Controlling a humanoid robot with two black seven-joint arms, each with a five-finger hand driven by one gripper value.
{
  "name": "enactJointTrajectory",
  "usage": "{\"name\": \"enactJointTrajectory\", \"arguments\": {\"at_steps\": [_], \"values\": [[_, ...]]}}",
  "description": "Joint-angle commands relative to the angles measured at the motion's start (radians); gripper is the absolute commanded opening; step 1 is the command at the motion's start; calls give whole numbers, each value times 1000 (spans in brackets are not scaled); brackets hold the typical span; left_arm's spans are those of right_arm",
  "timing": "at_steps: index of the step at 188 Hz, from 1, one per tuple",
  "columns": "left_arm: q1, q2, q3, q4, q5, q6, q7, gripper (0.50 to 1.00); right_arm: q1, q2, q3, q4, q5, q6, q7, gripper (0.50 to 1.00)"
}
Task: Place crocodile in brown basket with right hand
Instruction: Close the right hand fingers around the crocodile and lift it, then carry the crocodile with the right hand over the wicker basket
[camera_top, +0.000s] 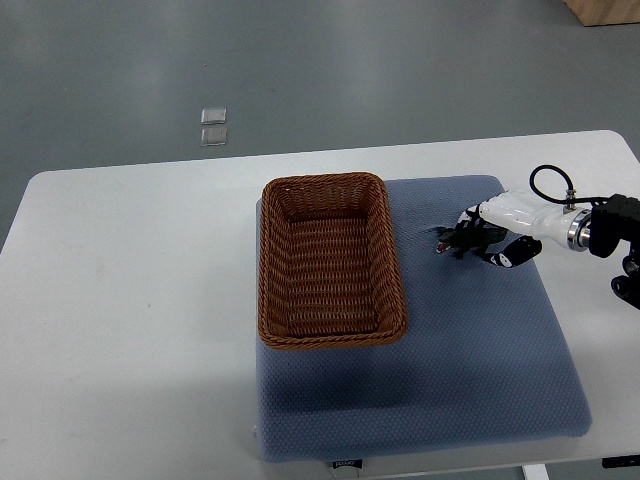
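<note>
Next, my right gripper lets go of the crocodile inside the far end of the brown basket (323, 217).
A brown wicker basket (333, 260) sits on the left half of a blue-grey cushion (470, 340), and nothing shows inside it. My right hand (492, 238), white with dark fingertips, reaches in from the right edge and hovers over the cushion to the right of the basket. Its fingers are curled around a small dark green crocodile toy (458, 240), whose head end pokes out leftward toward the basket. A gap of bare cushion separates the toy from the basket's right rim. The left arm does not show.
The cushion lies on a white table (130, 300) with rounded corners. Beyond the table's far edge, two small clear squares (213, 127) lie on the grey floor. A wooden corner (605, 10) shows at top right.
</note>
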Motion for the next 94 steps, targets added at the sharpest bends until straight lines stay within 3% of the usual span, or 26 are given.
{"name": "enactJointTrajectory", "arguments": {"at_steps": [1,94], "values": [[0,0,0,0,0,0,0,1000,1,-4,8,1,4,-6,2,500],[0,0,0,0,0,0,0,1000,67,5,13,1,9,-20,6,500]]}}
